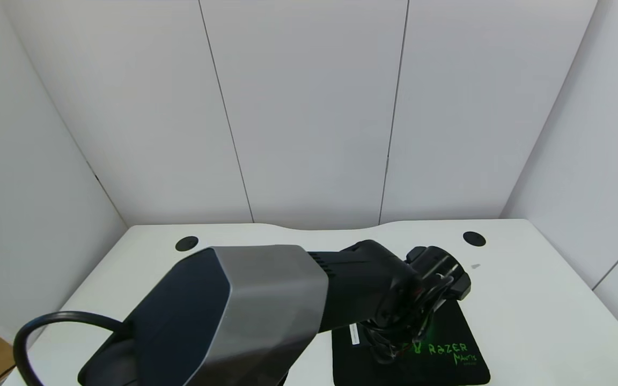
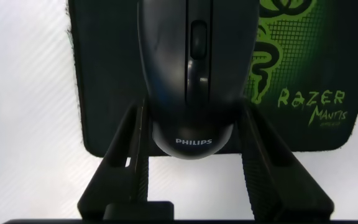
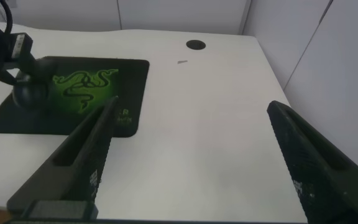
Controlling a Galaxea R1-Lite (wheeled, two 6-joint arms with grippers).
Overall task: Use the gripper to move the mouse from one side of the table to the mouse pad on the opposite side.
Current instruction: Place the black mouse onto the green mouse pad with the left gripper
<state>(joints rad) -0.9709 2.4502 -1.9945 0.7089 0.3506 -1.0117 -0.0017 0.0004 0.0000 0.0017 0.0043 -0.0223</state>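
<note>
Next, my left gripper lets go of the mouse on the plain black part of the mouse pad (image 1: 385, 340) (image 2: 190, 78) next to the green logo.
My left arm reaches across the white table (image 1: 529, 300) to its right side. My left gripper (image 1: 395, 343) points down over the black Razer mouse pad (image 1: 448, 364). In the left wrist view the left gripper (image 2: 193, 106) is shut on the glossy black mouse (image 2: 188, 68), one finger against each side, with the mouse pad (image 2: 104, 74) right beneath. The right wrist view shows the mouse (image 3: 30, 92) low over the near-left part of the mouse pad (image 3: 129, 74); I cannot tell whether they touch. My right gripper (image 3: 192, 107) is open and empty over bare table to the pad's right.
Two round black grommet holes (image 1: 186, 243) (image 1: 473, 238) sit near the table's far edge, with a small grey mark (image 1: 475, 266) near the right one. White wall panels enclose the table at the back and sides. The left arm's grey shell (image 1: 266, 300) covers the table's middle.
</note>
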